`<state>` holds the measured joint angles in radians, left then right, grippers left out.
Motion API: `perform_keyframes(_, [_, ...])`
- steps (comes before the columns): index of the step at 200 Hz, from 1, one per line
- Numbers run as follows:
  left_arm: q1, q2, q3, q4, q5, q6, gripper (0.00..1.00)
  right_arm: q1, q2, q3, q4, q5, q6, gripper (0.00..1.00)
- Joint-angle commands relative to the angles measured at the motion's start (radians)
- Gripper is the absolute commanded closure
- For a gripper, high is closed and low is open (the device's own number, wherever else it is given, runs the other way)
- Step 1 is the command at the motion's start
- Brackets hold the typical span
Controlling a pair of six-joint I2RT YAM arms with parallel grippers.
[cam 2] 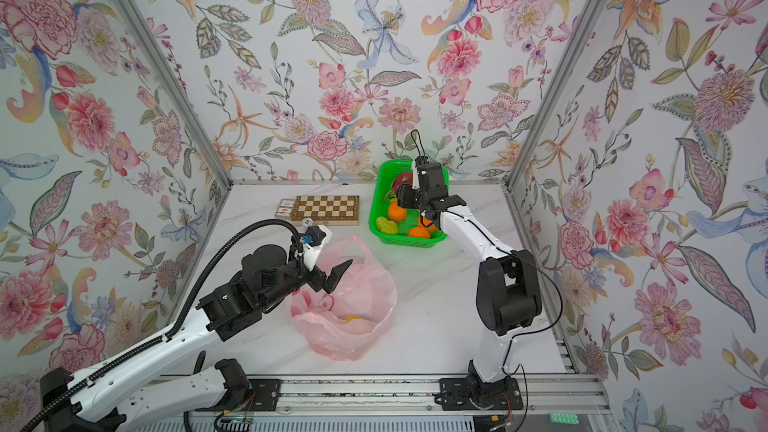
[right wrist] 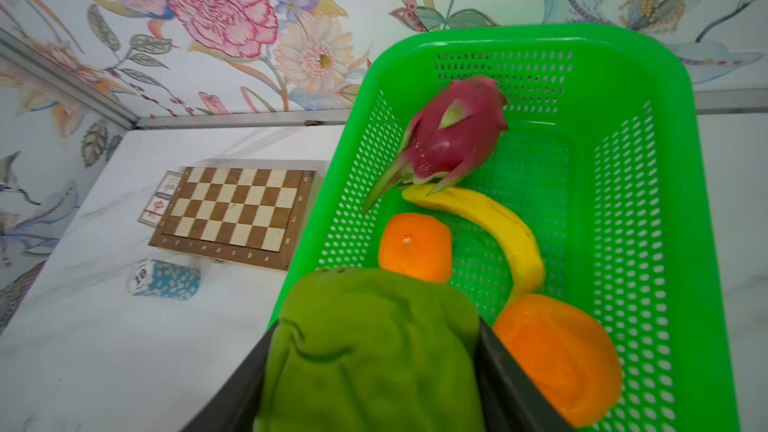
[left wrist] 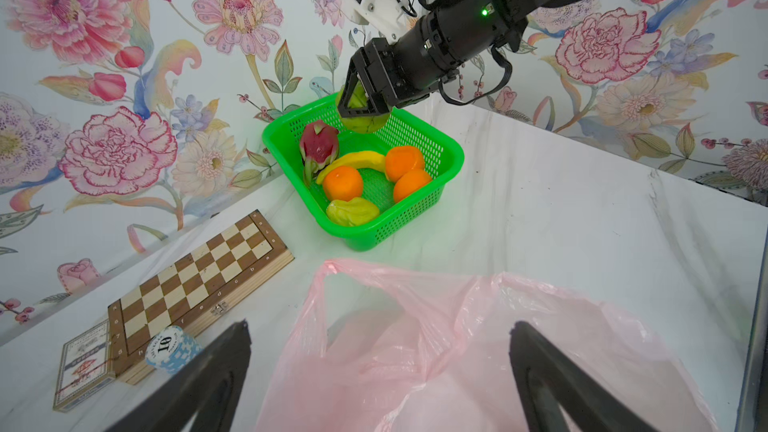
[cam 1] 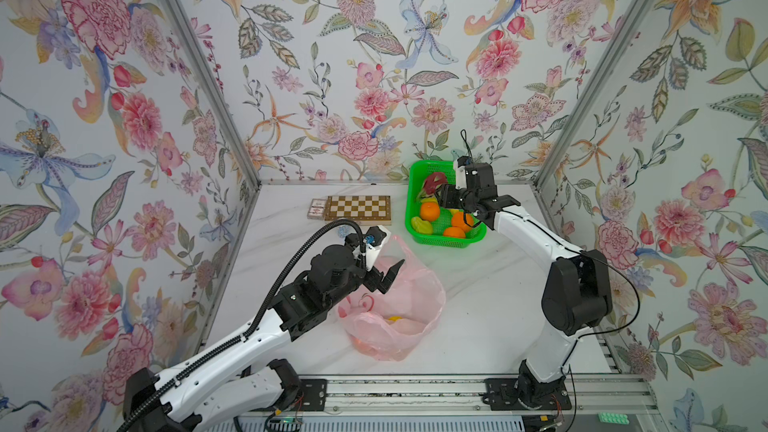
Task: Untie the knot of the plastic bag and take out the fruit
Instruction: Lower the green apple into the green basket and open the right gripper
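The robot's right gripper needs to set the green lumpy fruit down in the green basket point(cam 1: 457, 195) point(right wrist: 552, 209) between the banana and the basket's side.
The pale-pink plastic bag point(cam 1: 399, 317) point(cam 2: 349, 326) point(left wrist: 457, 347) lies crumpled on the table with its mouth gaping. The knot is out of view. A yellow fruit point(cam 1: 394, 319) shows inside the bag. My left gripper point(cam 1: 388, 278) point(left wrist: 380, 326) hovers just over the bag's far rim, open and empty. My right gripper point(cam 1: 442, 197) point(left wrist: 363, 105) point(right wrist: 378, 326) hangs over the green basket point(cam 1: 415, 184) point(right wrist: 665, 201), shut on a green lumpy fruit point(left wrist: 365, 122) point(right wrist: 374, 347). The basket holds a dragon fruit point(right wrist: 453, 135), oranges point(right wrist: 415, 245), a banana point(right wrist: 498, 222) and a yellow-green fruit point(left wrist: 352, 211).
A folded chessboard point(cam 1: 357, 207) lies at the back left of the basket, with a card box point(cam 1: 316, 207) beside it and a stack of blue poker chips point(left wrist: 172, 349) in front. Floral walls close in the table on three sides.
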<state>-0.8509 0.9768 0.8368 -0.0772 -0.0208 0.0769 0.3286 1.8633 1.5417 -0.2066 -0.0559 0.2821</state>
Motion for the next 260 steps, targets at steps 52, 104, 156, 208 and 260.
perform_keyframes(52, [0.001,-0.022,0.041,-0.086,-0.059,-0.04,0.01,-0.09,0.291,0.253,-0.125,0.152,-0.067,0.47])
perform_keyframes(104, [0.001,-0.009,0.032,-0.05,-0.028,-0.07,0.01,-0.111,0.451,0.403,-0.185,0.183,-0.072,0.46])
perform_keyframes(156, [0.001,-0.007,0.031,-0.053,-0.023,-0.074,0.01,-0.115,0.583,0.605,-0.311,0.186,-0.057,0.31])
perform_keyframes(208, [0.002,-0.032,0.013,-0.059,-0.034,-0.077,0.01,-0.101,0.529,0.626,-0.323,0.204,-0.069,0.07])
perform_keyframes(260, [0.001,-0.04,0.015,-0.077,-0.034,-0.112,0.01,-0.083,0.415,0.615,-0.336,0.213,-0.099,0.02])
